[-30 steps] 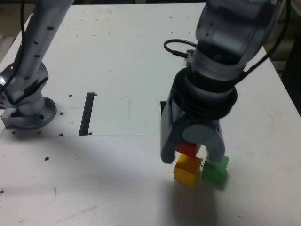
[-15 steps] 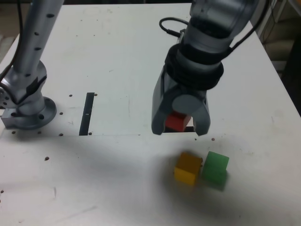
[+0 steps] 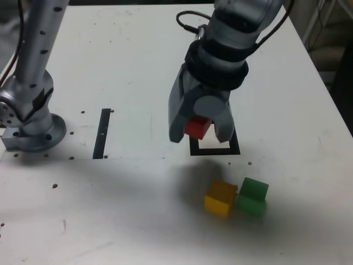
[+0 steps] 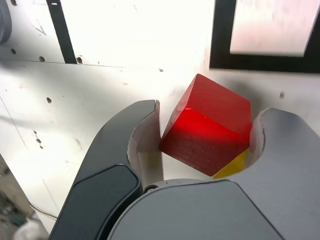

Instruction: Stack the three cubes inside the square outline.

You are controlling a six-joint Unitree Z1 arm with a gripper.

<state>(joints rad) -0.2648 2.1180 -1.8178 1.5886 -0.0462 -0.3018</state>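
Note:
My gripper needs to let go of the red cube on the white middle of the square outline [image 3: 217,133] [image 4: 274,27], near the outline's near edge.
My gripper [image 3: 199,131] is shut on the red cube [image 3: 197,127], held in the air over the near left part of the square outline [image 3: 214,150]. The wrist view shows the red cube [image 4: 207,129] tilted between the two fingers [image 4: 145,135], with the square outline [image 4: 265,35] beyond it. The yellow cube [image 3: 220,197] and the green cube [image 3: 253,195] lie side by side on the table, nearer the camera than the outline. A sliver of the yellow cube [image 4: 232,167] peeks out under the red one in the wrist view.
A thin black strip [image 3: 102,132] lies on the table at the exterior view's left, next to the arm's round base [image 3: 33,132]. The table's right edge [image 3: 331,88] runs close behind the arm, with dark clutter beyond it.
The gripper has moved the red cube away from the yellow and green cubes and carried it toward the far left, over the square outline. The other two cubes stayed put.

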